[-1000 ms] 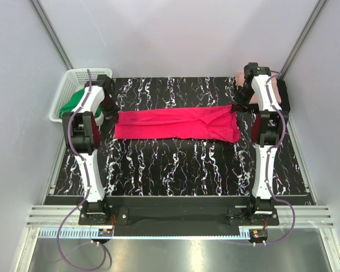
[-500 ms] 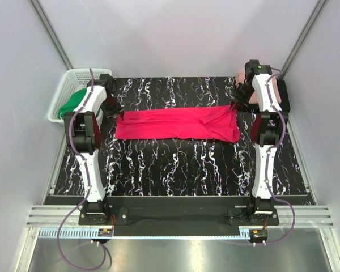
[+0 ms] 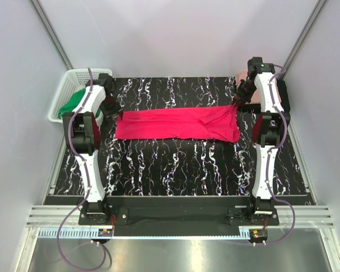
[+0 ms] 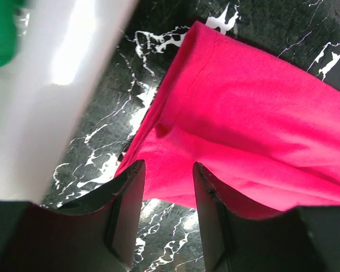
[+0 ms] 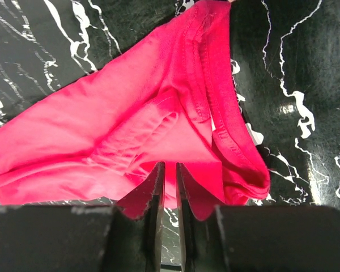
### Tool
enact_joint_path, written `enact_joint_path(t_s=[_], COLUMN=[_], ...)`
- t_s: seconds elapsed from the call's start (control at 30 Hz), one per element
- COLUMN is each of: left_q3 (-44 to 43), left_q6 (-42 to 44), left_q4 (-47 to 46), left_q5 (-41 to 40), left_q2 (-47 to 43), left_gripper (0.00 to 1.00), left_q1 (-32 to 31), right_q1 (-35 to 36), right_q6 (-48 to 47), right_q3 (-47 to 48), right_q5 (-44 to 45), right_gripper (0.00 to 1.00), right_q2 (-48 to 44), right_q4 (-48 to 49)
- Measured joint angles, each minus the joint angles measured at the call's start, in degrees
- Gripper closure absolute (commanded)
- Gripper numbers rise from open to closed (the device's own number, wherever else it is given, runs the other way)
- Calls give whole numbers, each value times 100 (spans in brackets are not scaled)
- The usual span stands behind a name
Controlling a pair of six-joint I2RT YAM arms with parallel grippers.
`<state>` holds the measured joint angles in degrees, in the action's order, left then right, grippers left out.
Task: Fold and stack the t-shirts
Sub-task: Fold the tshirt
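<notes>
The crimson-pink t-shirt's inner fold (image 3: 222, 126) (image 5: 194, 162), beside the bunched collar at the end of the strip, will be gripped by my right gripper.
The crimson-pink t-shirt (image 3: 175, 123) lies folded into a long strip across the middle of the black marble table (image 3: 175, 164). My left gripper (image 3: 111, 110) (image 4: 169, 167) hangs just above the shirt's left end (image 4: 243, 124), open, with nothing between its fingers. At the strip's right end, where the collar (image 5: 215, 107) lies bunched, my right gripper (image 3: 237, 103) (image 5: 170, 165) stands a narrow slit open and holds nothing. A bit of the pale salmon-pink t-shirt (image 3: 241, 74) shows at the back right behind the right arm. A strip of the black t-shirt is visible beside it.
A white basket (image 3: 65, 85) with green cloth (image 3: 73, 102) in it stands at the back left, right beside the left gripper; its wall (image 4: 56, 85) shows as a blur in the left wrist view. Grey walls close in on three sides.
Both grippers have opened and let go of the ends of the crimson shirt, which now lies flat. The right arm has drawn back a little.
</notes>
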<state>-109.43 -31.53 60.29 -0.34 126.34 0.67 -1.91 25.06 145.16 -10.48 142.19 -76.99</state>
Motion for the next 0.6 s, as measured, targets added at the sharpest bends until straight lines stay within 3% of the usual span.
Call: enact_joint_path(t_s=[0.2, 0.33, 0.6], left_q3=[179, 319, 675], left_q6=[17, 125, 459], left_q4=[48, 68, 46], left_q5=[-31, -26, 428], left_q2=[-431, -970, -1521], left_gripper=[51, 41, 44], left_q1=[96, 140, -28], right_q1=[-74, -92, -63], right_q6=[-4, -15, -24], right_q3=[-398, -927, -2452], right_q5=[-173, -380, -682], right_gripper=[80, 79, 81], right_q2=[-595, -1298, -2583], right_q4=[68, 107, 400])
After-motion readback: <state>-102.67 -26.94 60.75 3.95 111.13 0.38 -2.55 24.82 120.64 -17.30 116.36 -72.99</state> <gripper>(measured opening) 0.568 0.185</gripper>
